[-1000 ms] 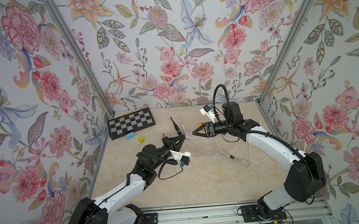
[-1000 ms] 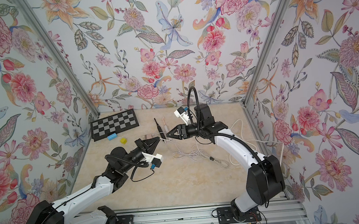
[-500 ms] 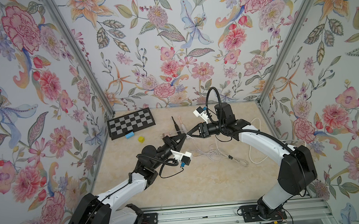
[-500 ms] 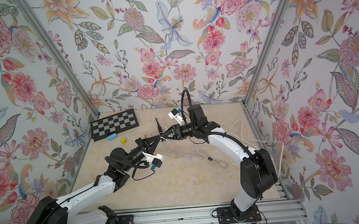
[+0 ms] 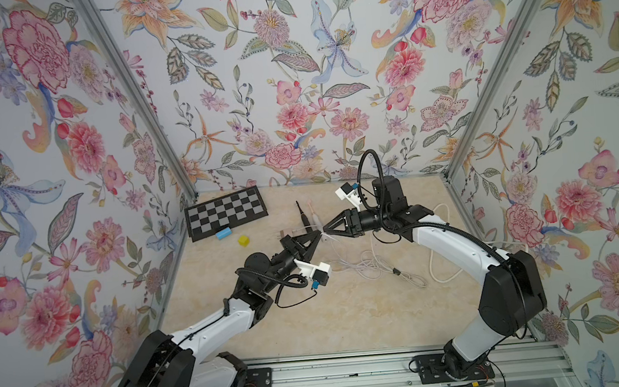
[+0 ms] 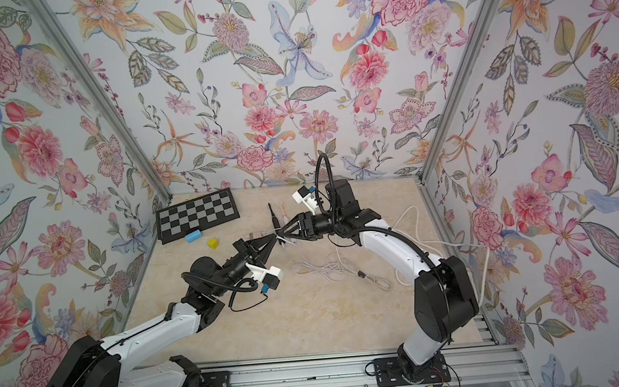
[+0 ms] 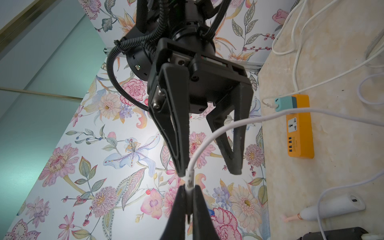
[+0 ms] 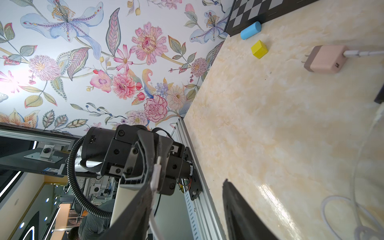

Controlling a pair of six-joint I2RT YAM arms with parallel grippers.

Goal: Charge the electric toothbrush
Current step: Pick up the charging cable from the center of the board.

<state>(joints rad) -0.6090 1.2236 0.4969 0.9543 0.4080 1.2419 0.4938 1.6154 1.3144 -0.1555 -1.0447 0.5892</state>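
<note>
My left gripper is covering the tip of the plug. My right gripper will close on the plug's cable end (image 7: 190,173) to free the plug's tip for the toothbrush.
My left gripper (image 7: 188,194) is shut on the plug end of a thin white charging cable (image 7: 209,139), held above the table. It meets my right gripper (image 5: 325,228) tip to tip in both top views. The right gripper (image 8: 188,185) is open, and the cable's plug (image 8: 156,172) lies along one of its fingers (image 8: 137,207). The other finger stands well apart. The white electric toothbrush (image 7: 334,206), with a pink head, lies on the table with its charging port facing out. In a top view the toothbrush (image 5: 313,216) lies just behind the grippers.
An orange power strip (image 7: 299,126) holds a teal adapter (image 7: 284,102). A pink wall charger (image 8: 326,59), a yellow cube (image 5: 243,240), a blue cylinder (image 5: 223,233) and a checkerboard (image 5: 226,212) lie at the back left. Loose white cables (image 5: 370,265) sprawl mid-table. A black brush (image 5: 302,214) lies beside the toothbrush.
My right gripper has moved left toward the left gripper, and its open fingers now reach the cable's plug. The left gripper has kept its hold and barely shifted.
</note>
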